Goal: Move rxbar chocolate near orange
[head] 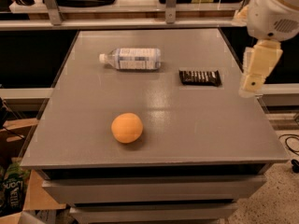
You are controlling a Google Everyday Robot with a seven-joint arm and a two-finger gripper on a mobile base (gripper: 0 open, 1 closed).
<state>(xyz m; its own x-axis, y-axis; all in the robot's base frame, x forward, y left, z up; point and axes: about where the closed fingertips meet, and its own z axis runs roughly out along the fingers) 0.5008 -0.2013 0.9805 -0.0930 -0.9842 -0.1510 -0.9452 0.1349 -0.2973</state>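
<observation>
My gripper is to head next for the middle of the rxbar chocolate (200, 78). It should then close there, across the flat black bar.
The rxbar chocolate (200, 77) is a flat black bar lying on the right side of the grey table (187, 125), long side left to right. The orange (126, 127) sits near the table's front, left of centre, well apart from the bar. My gripper (251, 84) hangs on the cream-coloured arm at the table's right edge, just right of the bar and above table height. It holds nothing that I can see.
A clear plastic water bottle (131, 59) lies on its side at the back left of the table. A shelf rail with metal posts (171, 3) runs behind the table. Cardboard boxes (18, 190) and cables lie on the floor.
</observation>
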